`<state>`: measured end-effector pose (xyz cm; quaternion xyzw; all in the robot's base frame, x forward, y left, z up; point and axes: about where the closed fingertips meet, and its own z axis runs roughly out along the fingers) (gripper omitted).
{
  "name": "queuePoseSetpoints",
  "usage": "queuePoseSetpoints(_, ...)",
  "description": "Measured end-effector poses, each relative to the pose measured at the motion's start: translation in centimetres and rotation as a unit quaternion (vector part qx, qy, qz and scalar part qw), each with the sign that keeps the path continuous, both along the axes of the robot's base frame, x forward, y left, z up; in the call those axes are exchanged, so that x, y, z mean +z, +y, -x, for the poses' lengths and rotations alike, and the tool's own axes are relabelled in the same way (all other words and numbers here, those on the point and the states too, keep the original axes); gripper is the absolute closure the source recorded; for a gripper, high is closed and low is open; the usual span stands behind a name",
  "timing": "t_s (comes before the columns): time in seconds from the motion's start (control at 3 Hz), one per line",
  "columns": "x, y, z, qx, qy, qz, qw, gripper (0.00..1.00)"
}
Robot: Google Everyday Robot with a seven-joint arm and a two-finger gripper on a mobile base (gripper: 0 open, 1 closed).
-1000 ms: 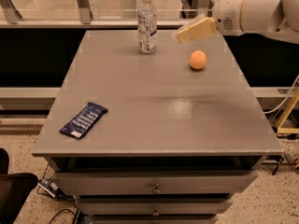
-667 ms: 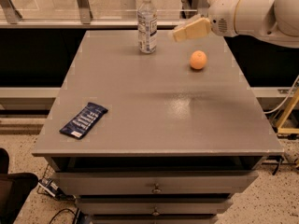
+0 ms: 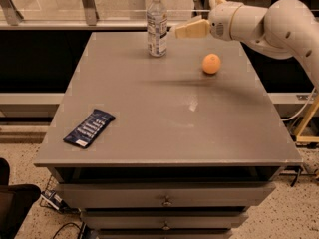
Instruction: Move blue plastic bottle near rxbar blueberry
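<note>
The robot's gripper needs to close on the upper half (image 3: pixel 156 20) of the plastic bottle, slightly below the bottle's white cap.
The plastic bottle (image 3: pixel 157 24) stands upright at the far edge of the grey table (image 3: pixel 164 108), clear with a white cap and a printed label. The rxbar blueberry (image 3: pixel 89 128) lies flat near the table's front left corner, a dark navy wrapper with white lettering. My gripper (image 3: pixel 182 31) reaches in from the right on a white arm, at about the bottle's label height, just right of the bottle with a small gap between them. It holds nothing.
A round orange fruit (image 3: pixel 211 63) sits on the table right of the bottle, below the arm. Metal railing posts (image 3: pixel 87 4) stand behind the table. Drawers (image 3: pixel 167 200) are under the tabletop.
My gripper has moved left along the far edge, from above the orange towards the bottle. The bottle, bar and orange have not moved.
</note>
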<state>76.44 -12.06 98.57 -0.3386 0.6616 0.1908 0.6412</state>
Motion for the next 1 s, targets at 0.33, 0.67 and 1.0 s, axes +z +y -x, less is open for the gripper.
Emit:
queuePoseSetpoints(0.33, -0.9, 0.8, -2.7, 0.001, -0.004, -0.011, 0.9999, 0.0)
queuePoseSetpoints(0.67, -1.4, 2.0, -4.7, 0.007, -0.002, -0.017, 0.9998, 0.0)
queuePoseSetpoints(1.0, -1.6, 3.2, -5.6, 0.001, 0.016, -0.019, 0.9997, 0.0)
